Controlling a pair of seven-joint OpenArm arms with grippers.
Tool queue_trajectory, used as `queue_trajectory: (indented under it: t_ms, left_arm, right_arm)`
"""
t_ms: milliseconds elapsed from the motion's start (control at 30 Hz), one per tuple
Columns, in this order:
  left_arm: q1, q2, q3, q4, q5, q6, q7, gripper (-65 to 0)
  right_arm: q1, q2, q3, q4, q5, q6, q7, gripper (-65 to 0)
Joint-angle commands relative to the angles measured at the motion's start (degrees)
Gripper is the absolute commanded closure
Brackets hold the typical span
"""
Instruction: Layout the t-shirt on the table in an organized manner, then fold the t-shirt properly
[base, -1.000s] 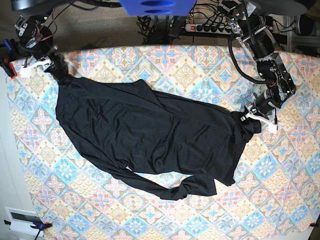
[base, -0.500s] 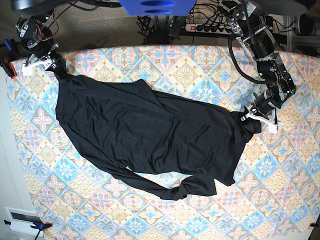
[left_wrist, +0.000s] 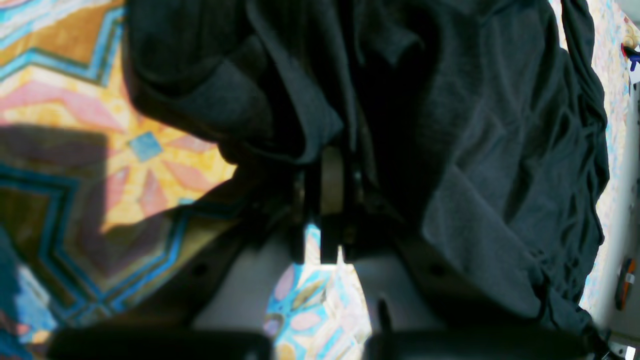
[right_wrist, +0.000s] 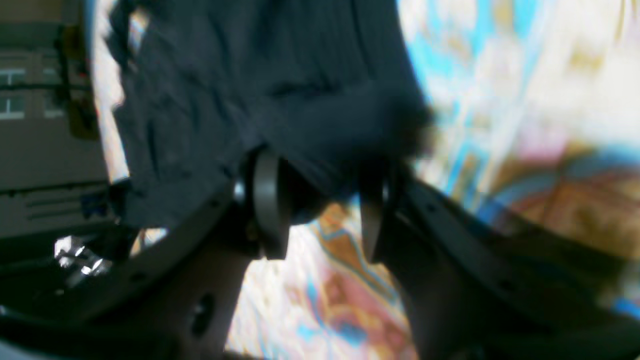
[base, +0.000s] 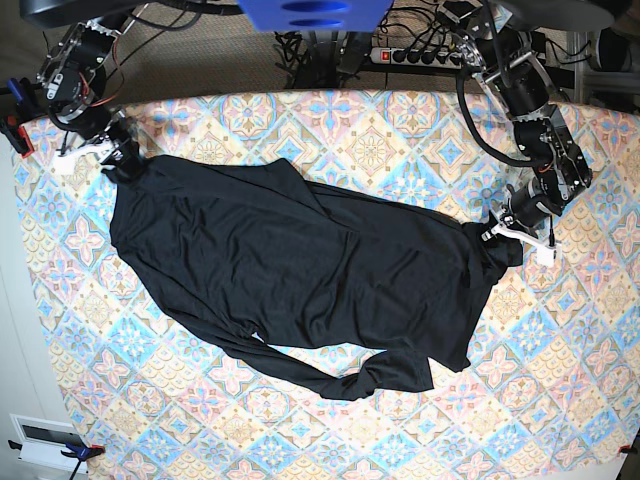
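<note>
My right gripper needs to pinch the t-shirt's fold (right_wrist: 327, 150) where the t-shirt's corner lies loose across its open fingers, before both grippers pull the t-shirt straight.
The black t-shirt (base: 300, 260) lies spread diagonally across the patterned table (base: 400, 140), with folds and a rolled lower hem. At the shirt's right end my left gripper (base: 505, 232) is shut on a bunched edge. The left wrist view shows the fabric (left_wrist: 500, 150) pinched in that gripper (left_wrist: 325, 180). My right gripper (base: 108, 152) sits at the shirt's top-left corner. In the right wrist view its jaws (right_wrist: 320, 170) stand apart. A blurred fold of shirt (right_wrist: 250, 75) lies across the tips, and the table (right_wrist: 500, 75) shows through the gap below it.
A power strip (base: 410, 55) and cables lie on the floor behind the table's far edge. Red and blue clamps (base: 14, 125) hold the cloth at the left edge. A white box (base: 40, 440) sits off the near-left corner.
My right gripper has moved down and to the right, toward the shirt's body, and the top-left corner of the shirt has bunched along with it. The left arm has not moved.
</note>
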Motion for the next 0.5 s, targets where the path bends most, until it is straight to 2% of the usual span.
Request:
queue_trajectory:
  t_ms: [0,233,333,467]
  left_arm:
    - [-0.98,-0.79,0.0,0.95,-1.16,-0.21,-0.39,0.0]
    - [-0.98,-0.79,0.0,0.95,-1.16,-0.21,-0.39,0.0]
    - [-0.98,-0.79,-0.08,0.95,-1.16,-0.21,-0.39,0.0]
    - [-0.9,-0.79,-0.08,0.95,-1.16,-0.21,-0.39,0.0]
  right_arm:
    - [2.1,1.14,-0.14,1.01,0.85,0.25,0.89,-21.7]
    - [5.0,1.14,-0.32,1.01,-6.01,0.25,0.54,-21.2]
    - [4.91,1.14,-0.32,1.01,-6.97,0.25,0.72,-21.1]
    - [4.91,1.14,-0.32,0.75,-7.24,0.25,0.89,-17.8]
